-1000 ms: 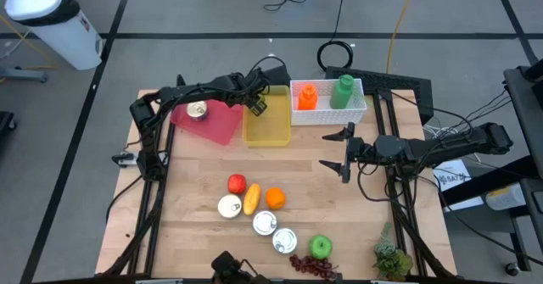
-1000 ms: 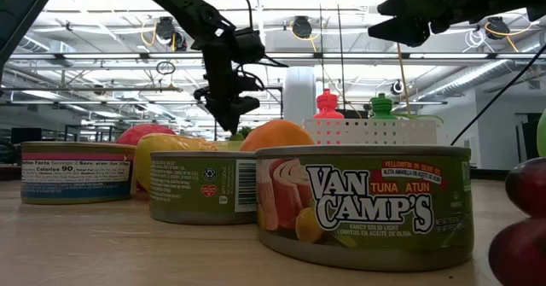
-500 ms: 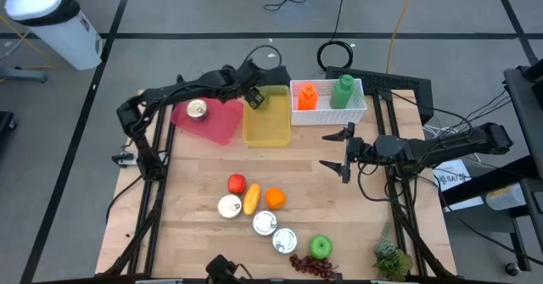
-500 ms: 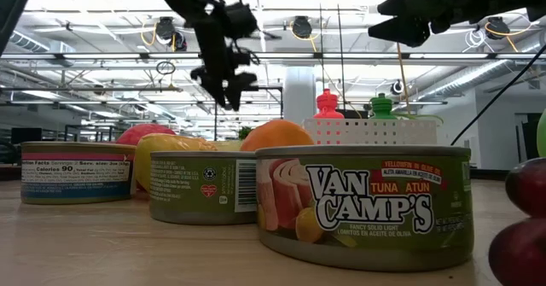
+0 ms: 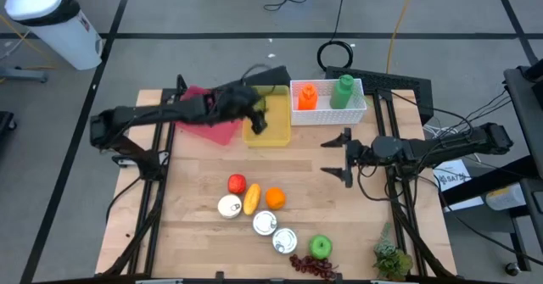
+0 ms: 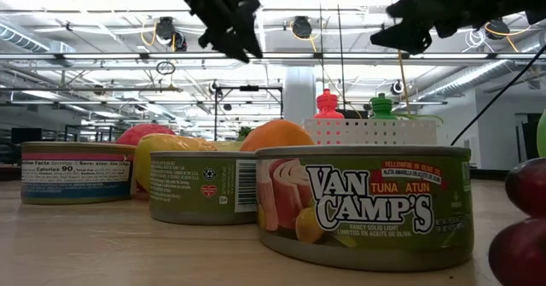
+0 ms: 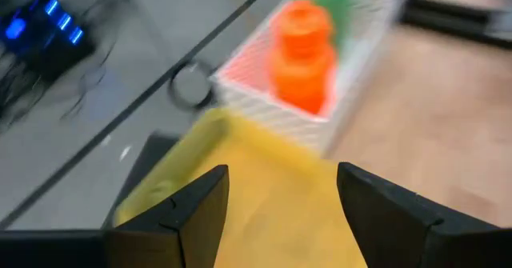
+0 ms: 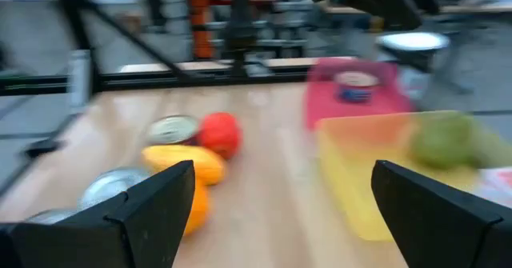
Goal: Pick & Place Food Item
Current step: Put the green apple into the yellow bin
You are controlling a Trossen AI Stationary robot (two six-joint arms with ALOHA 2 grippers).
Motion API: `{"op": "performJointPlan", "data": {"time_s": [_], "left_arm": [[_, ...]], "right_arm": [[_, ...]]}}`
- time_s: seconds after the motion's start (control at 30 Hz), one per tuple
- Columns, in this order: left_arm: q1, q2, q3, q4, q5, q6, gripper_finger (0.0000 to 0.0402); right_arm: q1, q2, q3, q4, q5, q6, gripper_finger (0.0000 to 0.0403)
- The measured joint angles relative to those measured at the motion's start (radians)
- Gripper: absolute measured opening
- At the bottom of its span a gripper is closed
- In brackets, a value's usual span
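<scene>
The green apple is beside the grapes. My right gripper needs to go next to the top of the green apple (image 5: 321, 244) and close there.
The loose food lies near the table's front: a red tomato (image 5: 237, 183), a yellow fruit (image 5: 252, 198), an orange (image 5: 275, 197), three cans (image 5: 265, 223), a green apple (image 5: 320, 247) and grapes (image 5: 312, 265). My left gripper (image 5: 257, 123) (image 7: 280, 180) hangs open and empty, high above the yellow bin (image 5: 270, 130). A green rounded item (image 8: 444, 140) lies in that bin. A can (image 8: 356, 80) sits in the pink bin (image 5: 219, 131). My right gripper (image 5: 329, 157) (image 8: 284, 172) waits open above the table's right half.
A white basket (image 5: 356, 106) at the far edge holds an orange bottle (image 5: 307, 97) and a green bottle (image 5: 343, 91), right of the yellow bin. A small green plant (image 5: 392, 260) sits at the near right corner. Bare wood lies between the bins and the food.
My left gripper has risen well above the yellow bin, staying open, and shifted slightly toward the near edge while the arm's elbow swung out toward the table's left edge. The arm now covers most of the pink bin in the high view.
</scene>
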State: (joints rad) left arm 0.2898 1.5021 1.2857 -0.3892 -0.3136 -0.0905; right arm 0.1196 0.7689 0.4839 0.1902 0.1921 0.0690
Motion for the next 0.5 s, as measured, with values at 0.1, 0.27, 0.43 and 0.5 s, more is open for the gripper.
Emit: {"op": "performJointPlan", "data": {"time_s": [0.1, 0.27, 0.43, 0.5], "left_arm": [[-0.094, -0.051, -0.120, 0.176, 0.001, 0.027, 0.0244], [-0.227, -0.116, -0.353, 0.501, 0.003, 0.057, 0.0244], [-0.302, -0.161, -0.467, 0.702, 0.002, 0.060, 0.0244], [-0.322, -0.164, -0.475, 0.733, 0.002, 0.030, 0.0244]], "right_arm": [[0.000, 0.000, 0.000, 0.001, -0.124, 0.021, 0.0357], [0.000, 0.000, 0.000, 0.005, -0.300, 0.079, 0.0357], [0.024, 0.000, 0.000, 0.007, -0.353, 0.102, 0.0357], [0.043, 0.001, 0.000, 0.009, -0.354, 0.103, 0.0357]]}}
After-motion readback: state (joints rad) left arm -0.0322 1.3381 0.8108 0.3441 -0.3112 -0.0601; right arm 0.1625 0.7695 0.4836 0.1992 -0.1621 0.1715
